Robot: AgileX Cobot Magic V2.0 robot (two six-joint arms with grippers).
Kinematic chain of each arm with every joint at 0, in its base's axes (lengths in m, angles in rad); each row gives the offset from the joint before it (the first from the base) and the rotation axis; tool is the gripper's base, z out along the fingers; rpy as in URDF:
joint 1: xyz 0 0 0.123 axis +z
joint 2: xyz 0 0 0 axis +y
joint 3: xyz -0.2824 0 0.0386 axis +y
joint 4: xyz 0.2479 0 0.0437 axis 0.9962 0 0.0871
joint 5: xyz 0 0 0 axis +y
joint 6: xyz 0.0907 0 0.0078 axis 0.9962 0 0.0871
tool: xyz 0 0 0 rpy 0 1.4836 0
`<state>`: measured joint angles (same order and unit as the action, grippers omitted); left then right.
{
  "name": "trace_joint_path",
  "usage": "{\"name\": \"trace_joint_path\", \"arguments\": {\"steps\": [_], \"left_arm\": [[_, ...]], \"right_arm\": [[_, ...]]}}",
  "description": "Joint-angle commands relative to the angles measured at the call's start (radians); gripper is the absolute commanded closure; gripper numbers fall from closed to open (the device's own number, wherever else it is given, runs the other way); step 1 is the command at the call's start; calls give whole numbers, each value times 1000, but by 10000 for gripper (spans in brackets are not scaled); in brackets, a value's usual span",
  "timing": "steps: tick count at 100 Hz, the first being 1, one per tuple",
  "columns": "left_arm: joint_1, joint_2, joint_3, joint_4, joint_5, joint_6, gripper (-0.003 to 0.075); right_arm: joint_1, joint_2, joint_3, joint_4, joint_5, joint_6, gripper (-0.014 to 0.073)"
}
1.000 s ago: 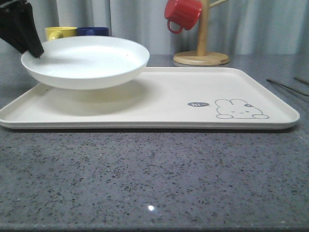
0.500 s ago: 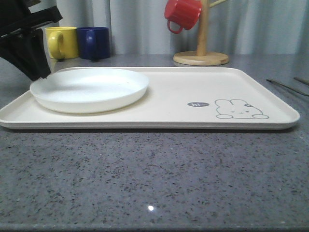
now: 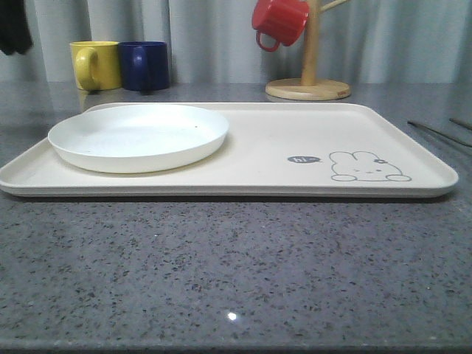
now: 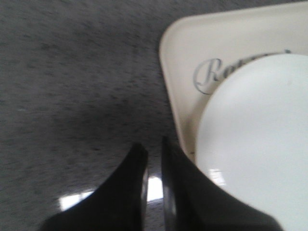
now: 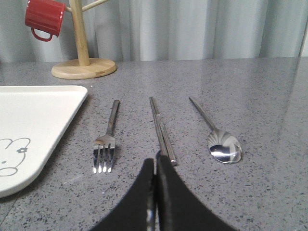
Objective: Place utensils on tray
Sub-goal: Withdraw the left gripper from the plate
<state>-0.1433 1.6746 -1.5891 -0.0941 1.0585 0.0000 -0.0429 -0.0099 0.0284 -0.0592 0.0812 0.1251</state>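
Note:
The robot's right gripper should close on the handle (image 3: 456, 139) (image 5: 110, 127) of the fork, which is the utensil lying nearest the cream tray.
The utensils lie side by side on the grey table right of the tray: a fork (image 5: 107, 139), a pair of chopsticks (image 5: 161, 127) and a spoon (image 5: 217, 139). In the front view they show as thin lines (image 3: 439, 133) at the right edge. The cream tray (image 3: 295, 129) with its rabbit drawing carries none of them. My right gripper (image 5: 155, 162) is shut and empty, just short of the near end of the chopsticks. My left gripper (image 4: 152, 146) hangs over the table beside the tray's corner (image 4: 173, 43), its fingers a narrow gap apart with nothing between them.
A round white plate (image 3: 139, 136) rests on the left half of the tray. Yellow (image 3: 97, 65) and blue (image 3: 144, 65) mugs stand behind it. A wooden mug tree (image 3: 308, 81) with a red mug (image 3: 279, 22) stands at the back. Part of my left arm (image 3: 13, 29) shows at the upper left.
The plate came down onto the tray and was let go. My left gripper then lifted away up and to the left.

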Motion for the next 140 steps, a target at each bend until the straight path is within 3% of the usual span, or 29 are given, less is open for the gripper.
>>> {"name": "trace_joint_path", "arguments": {"steps": [1, 37, 68, 88, 110, 119, 140], "left_arm": [[-9, -99, -20, 134, -44, -66, 739], [-9, -394, 322, 94, -225, -73, 739], [-9, -809, 690, 65, -438, -73, 739], [-9, -1071, 865, 65, -453, -73, 739], [-9, -1301, 971, 65, -447, -73, 739], [-9, -1355, 992, 65, -447, -73, 739], [-9, -1378, 1000, 65, -446, -73, 739]], "right_arm": [[-4, -19, -1, -3, -75, -8, 655], [-4, -19, -1, -3, -75, -8, 655], [-4, -19, -1, -3, -92, -8, 655], [-4, -19, -1, -3, -138, -8, 655], [-4, -19, -5, -3, -305, -8, 655], [-3, -15, -52, -3, -223, -8, 655], [-3, 96, -255, -3, 202, -8, 655]]}}
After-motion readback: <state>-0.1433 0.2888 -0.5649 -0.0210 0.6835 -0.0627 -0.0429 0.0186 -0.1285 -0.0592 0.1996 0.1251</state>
